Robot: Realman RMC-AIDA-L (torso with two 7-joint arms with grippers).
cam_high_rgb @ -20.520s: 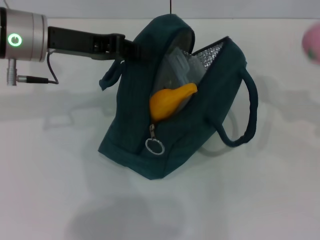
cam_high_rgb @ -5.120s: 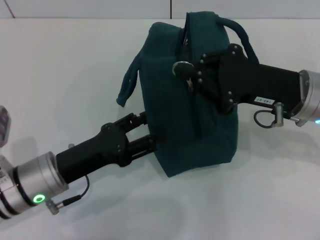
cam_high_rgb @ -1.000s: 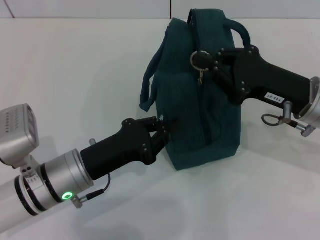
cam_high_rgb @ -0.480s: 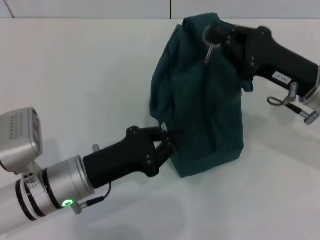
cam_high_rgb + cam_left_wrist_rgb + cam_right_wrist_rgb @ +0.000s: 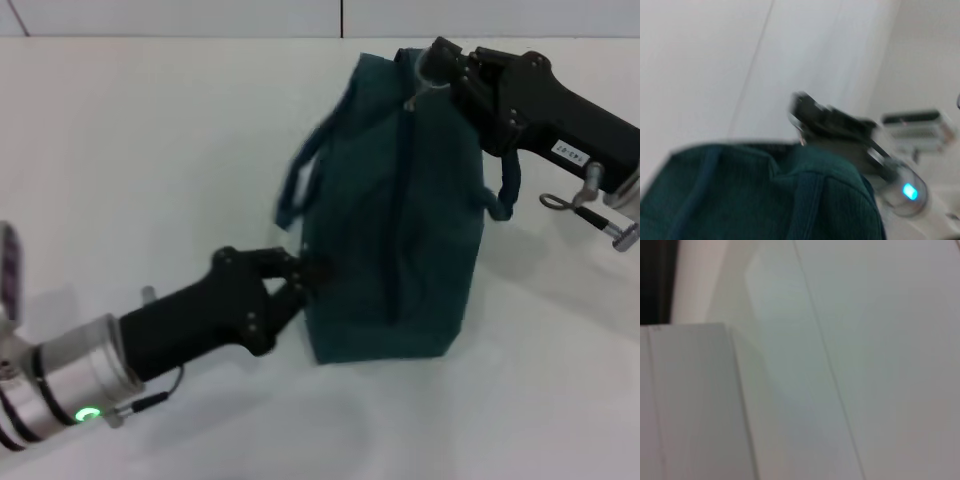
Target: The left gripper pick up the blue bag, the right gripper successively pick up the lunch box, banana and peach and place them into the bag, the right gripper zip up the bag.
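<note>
The left gripper grips the blue bag's left side, far from the zipper pull; it should grip nearer its loose handle [image 5: 290, 211] before zipping on.
The blue bag [image 5: 400, 230] stands upright on the white table, its zipper line running up the middle of the side facing me. My left gripper [image 5: 300, 275] is shut on the bag's lower left edge. My right gripper [image 5: 432, 68] sits at the bag's top far end, shut on the zipper pull [image 5: 415, 95]. In the left wrist view the bag [image 5: 765, 200] fills the lower part, with the right gripper [image 5: 801, 114] beyond it. The lunch box, banana and peach are hidden from view. The right wrist view holds only pale surfaces.
One carry handle [image 5: 297, 180] hangs loose on the bag's left side and the other handle [image 5: 503, 195] loops down under the right arm. The white table [image 5: 150, 130] stretches around the bag, ending at a wall at the back.
My right gripper has drawn the zipper pull from the bag's lower middle to its top far end. The bag has straightened and shifted. My left arm has moved from the bag's top to its lower left edge, still gripping.
</note>
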